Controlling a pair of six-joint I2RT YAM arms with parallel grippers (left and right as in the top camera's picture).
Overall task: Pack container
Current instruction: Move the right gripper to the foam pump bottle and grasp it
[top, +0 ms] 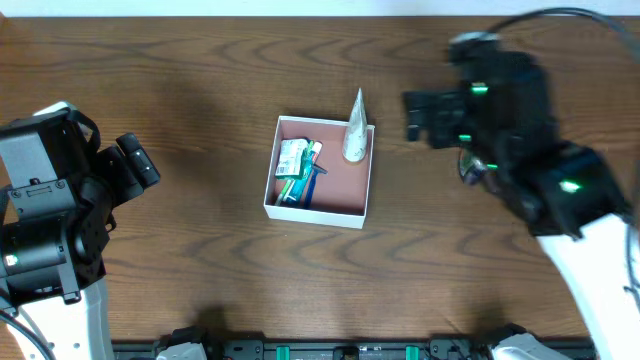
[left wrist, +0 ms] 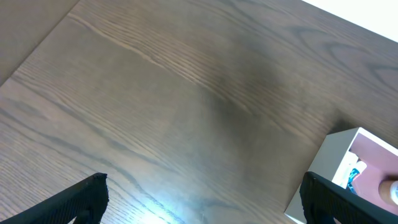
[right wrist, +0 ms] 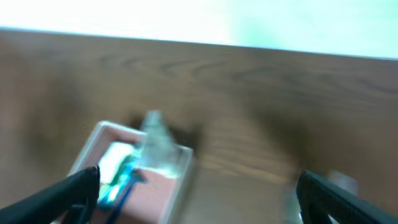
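The small object on the table beside the white box is next, so my right gripper needs to move to the small object's upper part (top: pixel 474 164) and close there.
The container (top: pixel 340 198), a shallow square white box with a pink inside, sits at the table's middle. It holds a green and white packet (top: pixel 294 158), a blue razor or brush (top: pixel 310 180) and a clear cone-shaped tube (top: pixel 356 132) leaning on its far right wall. My left gripper (top: pixel 136 160) is open and empty, well left of the box; its wrist view shows the box corner (left wrist: pixel 341 167). My right gripper (top: pixel 418 116) is open and empty, right of the box. The blurred right wrist view shows the box (right wrist: pixel 163 200) and tube (right wrist: pixel 153 144).
A small object (top: pixel 470 166) lies on the table under my right arm, partly hidden. Bare wooden tabletop (top: pixel 200 260) surrounds the box. The table's far edge meets a white wall (top: pixel 300 6).
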